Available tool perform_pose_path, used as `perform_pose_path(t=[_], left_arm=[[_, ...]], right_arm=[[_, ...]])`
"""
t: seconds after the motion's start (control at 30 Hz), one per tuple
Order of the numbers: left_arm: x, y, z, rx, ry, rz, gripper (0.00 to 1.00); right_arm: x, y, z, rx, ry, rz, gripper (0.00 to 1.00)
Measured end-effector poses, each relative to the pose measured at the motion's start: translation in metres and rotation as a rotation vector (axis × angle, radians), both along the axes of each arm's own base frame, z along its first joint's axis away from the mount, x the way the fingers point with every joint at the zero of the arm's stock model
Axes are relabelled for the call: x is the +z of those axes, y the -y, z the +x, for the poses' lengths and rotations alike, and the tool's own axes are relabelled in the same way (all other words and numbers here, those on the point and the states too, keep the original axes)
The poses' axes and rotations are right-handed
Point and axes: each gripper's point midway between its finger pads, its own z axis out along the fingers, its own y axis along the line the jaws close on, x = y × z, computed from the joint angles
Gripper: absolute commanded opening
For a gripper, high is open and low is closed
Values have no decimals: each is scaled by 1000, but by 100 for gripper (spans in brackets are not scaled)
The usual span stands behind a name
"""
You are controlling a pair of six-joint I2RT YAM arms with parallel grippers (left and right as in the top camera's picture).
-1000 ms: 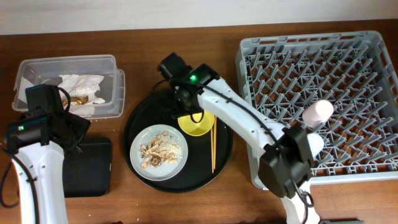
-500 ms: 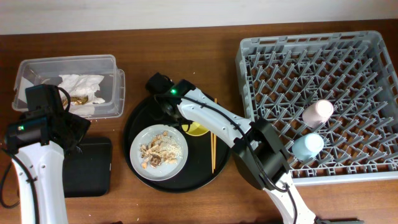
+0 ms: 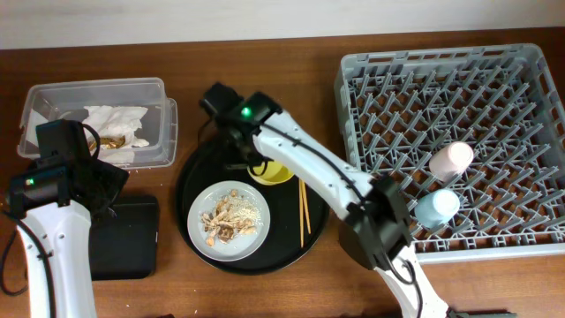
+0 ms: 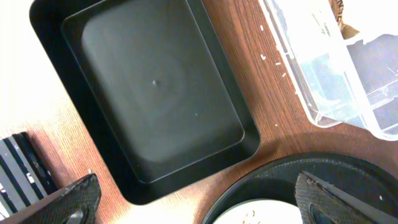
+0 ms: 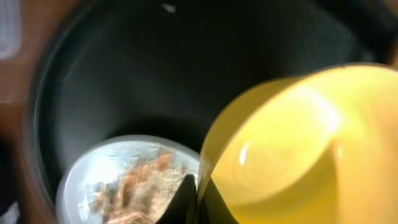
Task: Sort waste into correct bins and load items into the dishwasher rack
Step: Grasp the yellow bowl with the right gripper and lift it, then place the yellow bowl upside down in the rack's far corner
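Observation:
My right gripper will let go of the yellow bowl in the grey rack, on the rack's pegs [image 3: 454, 95] behind the pink cup.
The yellow bowl [image 3: 275, 173] sits at the back of the large round black tray. My right gripper [image 3: 259, 164] is shut on its left rim; the right wrist view shows both fingertips [image 5: 196, 194] pinching the bowl's wall [image 5: 292, 143]. The pale-grey plate [image 3: 205, 237] with flaky food scraps [image 3: 226, 217] lies in front of it, with the chopsticks [image 3: 303, 212] to its right. My left gripper [image 3: 99, 187] is open and empty, above the table between the shallow black tray [image 4: 155, 106] and the round tray. The pink cup [image 3: 450, 161] and blue cup [image 3: 437, 208] are in the grey rack [image 3: 459, 79].
The clear box [image 3: 53, 99] at the back left holds white napkins [image 3: 115, 119] and a brown wrapper. The shallow black tray [image 3: 124, 237] lies in front of it. The round black tray [image 3: 199, 159] fills the middle. The right arm stretches across from the rack's front left corner.
The right arm has swung over the round tray and its gripper now pinches the bowl's rim; the bowl has shifted slightly back and left. The left arm has not moved.

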Motion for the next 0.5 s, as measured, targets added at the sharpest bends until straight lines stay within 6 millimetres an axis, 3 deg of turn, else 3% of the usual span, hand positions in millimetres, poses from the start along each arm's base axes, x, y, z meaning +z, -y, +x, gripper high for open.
perform_pose_path(t=[0.03, 0.07, 0.1, 0.13, 0.17, 0.23, 0.3, 0.33, 0.37, 0.43, 0.5], left_arm=[[0, 0, 0, 0, 0, 0, 99], [0, 0, 0, 0, 0, 0, 99], [0, 0, 0, 0, 0, 0, 99], [0, 0, 0, 0, 0, 0, 99], [0, 0, 0, 0, 0, 0, 99], [0, 0, 0, 0, 0, 0, 99], [0, 0, 0, 0, 0, 0, 99], [0, 0, 0, 0, 0, 0, 99], [0, 0, 0, 0, 0, 0, 99], [0, 0, 0, 0, 0, 0, 99], [0, 0, 0, 0, 0, 0, 99]], right_arm=[[55, 1, 0, 23, 61, 57, 4], [90, 7, -4, 29, 93, 92, 4], [134, 29, -11, 27, 121, 118, 4], [159, 52, -14, 10, 140, 126, 4], [186, 78, -8, -9, 187, 154, 4], [243, 151, 8, -98, 316, 229, 4], [277, 207, 9, -158, 394, 288, 4], [300, 252, -1, -199, 451, 319, 4], [304, 269, -7, -217, 465, 318, 4], [294, 330, -20, -331, 449, 278, 4], [254, 393, -27, -471, 338, 276, 4]])
